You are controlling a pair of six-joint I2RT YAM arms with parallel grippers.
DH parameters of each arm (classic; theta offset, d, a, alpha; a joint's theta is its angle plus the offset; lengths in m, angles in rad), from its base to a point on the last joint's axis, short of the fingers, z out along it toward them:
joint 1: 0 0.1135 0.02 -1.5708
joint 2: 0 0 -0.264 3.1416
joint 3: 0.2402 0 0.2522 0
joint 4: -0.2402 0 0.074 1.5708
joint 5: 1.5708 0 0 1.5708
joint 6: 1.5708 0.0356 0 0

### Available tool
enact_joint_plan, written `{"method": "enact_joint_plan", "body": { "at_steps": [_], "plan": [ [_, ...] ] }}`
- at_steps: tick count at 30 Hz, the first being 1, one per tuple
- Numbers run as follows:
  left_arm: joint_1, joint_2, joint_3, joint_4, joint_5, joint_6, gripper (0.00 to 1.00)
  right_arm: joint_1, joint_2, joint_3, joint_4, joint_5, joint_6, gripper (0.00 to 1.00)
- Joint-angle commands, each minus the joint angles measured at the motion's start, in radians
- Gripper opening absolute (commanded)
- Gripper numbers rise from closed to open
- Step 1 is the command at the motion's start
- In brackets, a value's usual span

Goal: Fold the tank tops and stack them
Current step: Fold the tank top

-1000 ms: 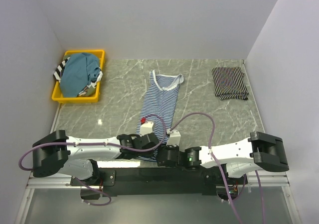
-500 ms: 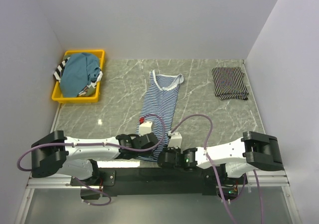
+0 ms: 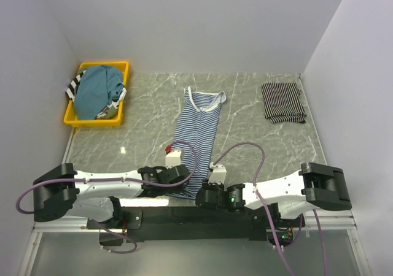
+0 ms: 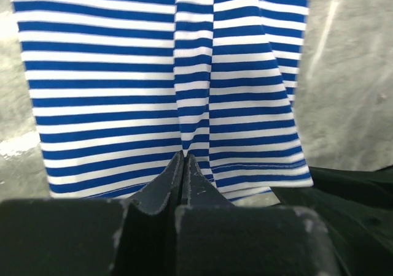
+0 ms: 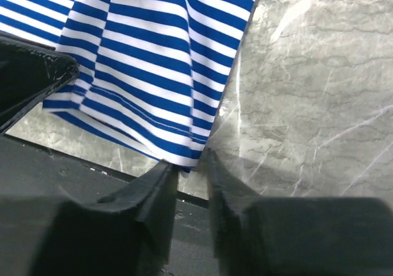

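Note:
My left gripper pinches a fold at the tank top's mid-hem and my right gripper has just the hem corner's tip, so next I take the hem by both corners [image 4: 56,191] before folding.
A blue-and-white striped tank top [image 3: 198,129] lies flat and lengthwise in the middle of the table, neck at the far end. My left gripper [image 3: 182,181] is at its near hem, and in the left wrist view its jaws [image 4: 184,159] are shut on a pinched ridge of the striped fabric [image 4: 153,73]. My right gripper [image 3: 203,190] is at the hem's near right corner. Its jaws [image 5: 190,161] stand narrow, closed on the corner of the striped cloth [image 5: 153,61]. A black tank top with thin white stripes [image 3: 282,102] lies folded at the far right. A teal top [image 3: 95,91] sits in the bin.
The yellow bin [image 3: 80,121] stands at the far left with more striped cloth under the teal top. White walls close in the marble table on three sides. The black base rail [image 3: 196,213] runs along the near edge just behind both grippers.
Both grippers have closed at the near hem of the striped top, the left fully and the right to a narrow gap. The left wrist has moved slightly left, and the right slightly nearer.

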Motion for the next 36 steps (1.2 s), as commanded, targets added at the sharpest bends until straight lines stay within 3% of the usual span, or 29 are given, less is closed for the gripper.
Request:
{"method": "enact_joint_plan", "body": {
  "at_steps": [1, 5, 13, 19, 25, 32, 36],
  "plan": [
    [0.008, -0.043, -0.036, 0.012, -0.024, -0.037, 0.01, 0.025, 0.006, 0.003, -0.042, 0.05, 0.004, 0.35],
    [0.008, -0.071, -0.064, 0.034, -0.015, -0.051, 0.01, 0.044, -0.015, 0.003, -0.039, 0.063, -0.006, 0.47],
    [0.009, -0.106, -0.075, 0.066, 0.008, -0.022, 0.08, 0.053, -0.21, -0.009, -0.077, 0.089, -0.027, 0.47],
    [0.009, -0.097, -0.089, 0.078, 0.022, -0.031, 0.02, -0.011, -0.35, -0.032, -0.068, 0.118, -0.045, 0.47],
    [0.009, -0.08, -0.118, 0.089, 0.033, -0.068, 0.01, -0.172, -0.271, -0.066, 0.178, -0.058, -0.18, 0.33],
    [0.006, -0.101, -0.155, 0.1, 0.044, -0.101, 0.01, -0.176, -0.043, -0.012, 0.233, -0.129, -0.191, 0.21],
    [0.008, -0.104, -0.17, 0.107, 0.05, -0.109, 0.01, -0.133, -0.005, -0.035, 0.227, -0.124, -0.141, 0.2]
  ]
}}
